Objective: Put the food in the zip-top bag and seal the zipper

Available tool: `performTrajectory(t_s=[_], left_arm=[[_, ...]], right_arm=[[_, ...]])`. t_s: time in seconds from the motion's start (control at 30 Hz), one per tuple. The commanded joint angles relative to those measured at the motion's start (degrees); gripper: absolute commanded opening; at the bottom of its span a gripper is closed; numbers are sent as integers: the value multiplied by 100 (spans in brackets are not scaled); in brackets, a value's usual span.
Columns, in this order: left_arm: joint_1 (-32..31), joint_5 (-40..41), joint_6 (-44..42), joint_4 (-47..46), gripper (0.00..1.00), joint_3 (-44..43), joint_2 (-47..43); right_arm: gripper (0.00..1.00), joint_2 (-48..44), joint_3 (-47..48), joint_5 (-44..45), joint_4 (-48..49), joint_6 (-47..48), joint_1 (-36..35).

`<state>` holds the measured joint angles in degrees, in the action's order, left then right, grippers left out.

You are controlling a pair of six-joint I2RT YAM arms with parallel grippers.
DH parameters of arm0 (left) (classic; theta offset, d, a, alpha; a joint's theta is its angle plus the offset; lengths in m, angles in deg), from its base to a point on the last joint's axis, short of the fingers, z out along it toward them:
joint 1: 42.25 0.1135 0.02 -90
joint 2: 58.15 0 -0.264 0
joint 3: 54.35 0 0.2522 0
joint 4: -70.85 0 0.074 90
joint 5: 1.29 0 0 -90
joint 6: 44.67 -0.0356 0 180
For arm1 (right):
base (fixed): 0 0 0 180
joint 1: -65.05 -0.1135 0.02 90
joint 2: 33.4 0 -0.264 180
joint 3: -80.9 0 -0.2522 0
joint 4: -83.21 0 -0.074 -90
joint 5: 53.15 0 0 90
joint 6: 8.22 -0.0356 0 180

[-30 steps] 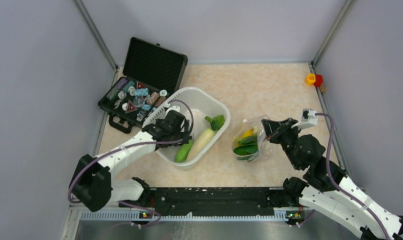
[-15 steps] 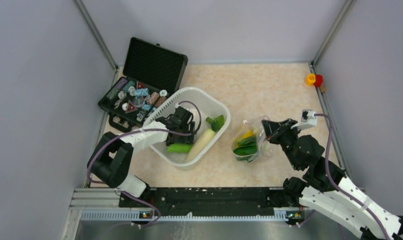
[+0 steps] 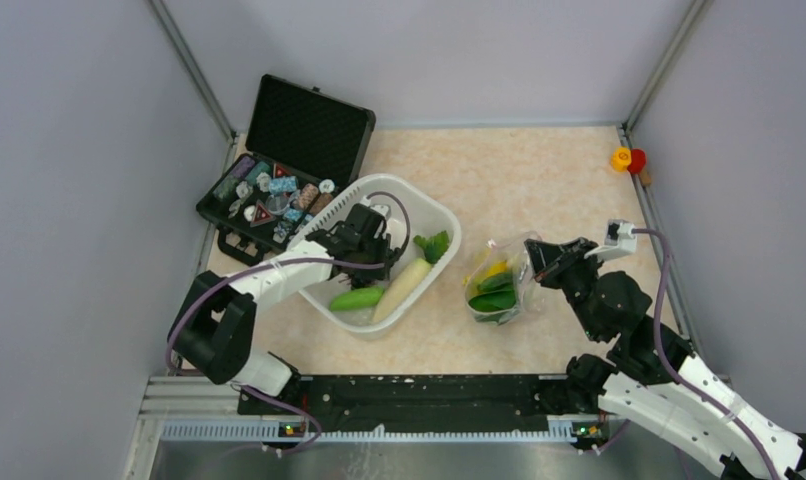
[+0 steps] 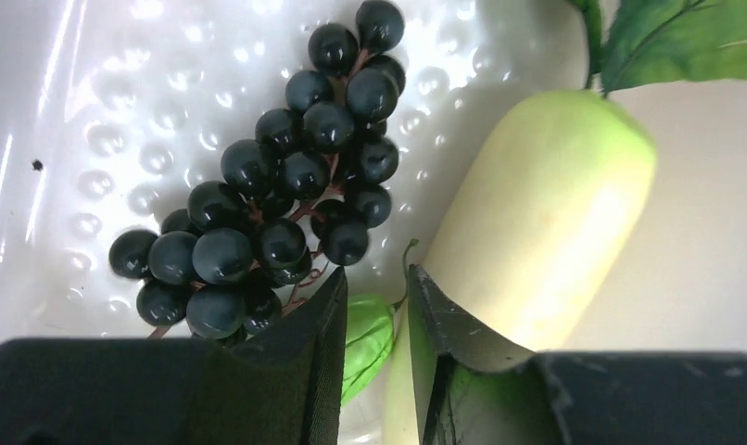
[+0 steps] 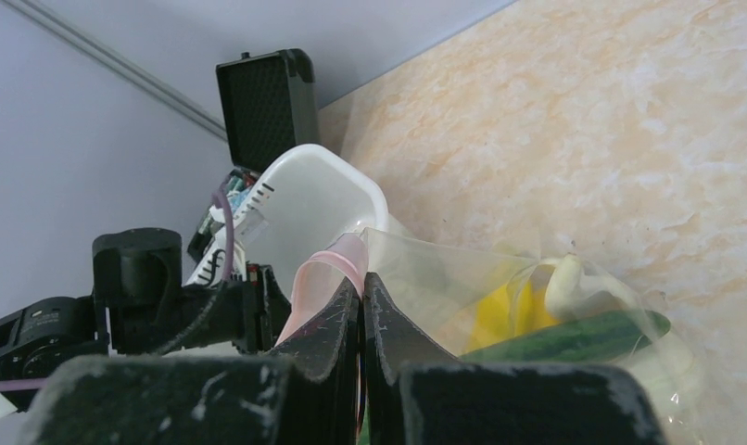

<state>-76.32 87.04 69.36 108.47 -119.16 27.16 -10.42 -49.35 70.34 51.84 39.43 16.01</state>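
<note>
The dark grapes sit outside my left gripper's narrow gap, so it should open, shift over and close around the grapes' thick end (image 4: 226, 255) before lifting.
In the white tub (image 3: 434, 215) my left gripper (image 4: 377, 278) hangs low, jaws narrowed to a slim gap, nothing pinched. A green vegetable's tip (image 4: 368, 338) and its thin stem show in that gap. The dark grapes (image 4: 277, 185) lie just left of the fingertips, the long white radish (image 4: 537, 232) just right. From above, the left gripper (image 3: 364, 240) is over the tub, beside the radish (image 3: 401, 285) and a green cucumber (image 3: 357, 298). My right gripper (image 5: 362, 278) is shut on the zip-top bag's pinkish zipper (image 5: 328, 269), holding the bag (image 3: 499, 285) up. A yellow pepper (image 5: 509, 311) and another cucumber (image 5: 574, 338) lie inside.
An open black case (image 3: 279, 170) of small trinkets stands at the back left, touching the tub's far corner. A yellow and red object (image 3: 627, 158) sits at the back right by the wall. Grey walls close in on three sides.
My left gripper moved deeper into the tub towards the grapes and its jaws narrowed from wide open. The tub's cucumber turned crosswise. The right gripper and bag stayed still.
</note>
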Motion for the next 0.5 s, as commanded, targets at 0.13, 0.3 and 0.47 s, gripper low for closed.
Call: performTrajectory(t_s=[0.13, 0.3, 0.47], left_arm=[[-13, 92, -159, -303, 29, -152, -653], [-14, 626, -36, -326, 56, -16, -978], [-16, 1497, 13, -449, 82, 234, -1241]], right_arm=[[0, -44, 40, 72, 94, -63, -38], [0, -48, 40, 22, 132, -76, -37], [0, -48, 33, -1, 131, -83, -36]])
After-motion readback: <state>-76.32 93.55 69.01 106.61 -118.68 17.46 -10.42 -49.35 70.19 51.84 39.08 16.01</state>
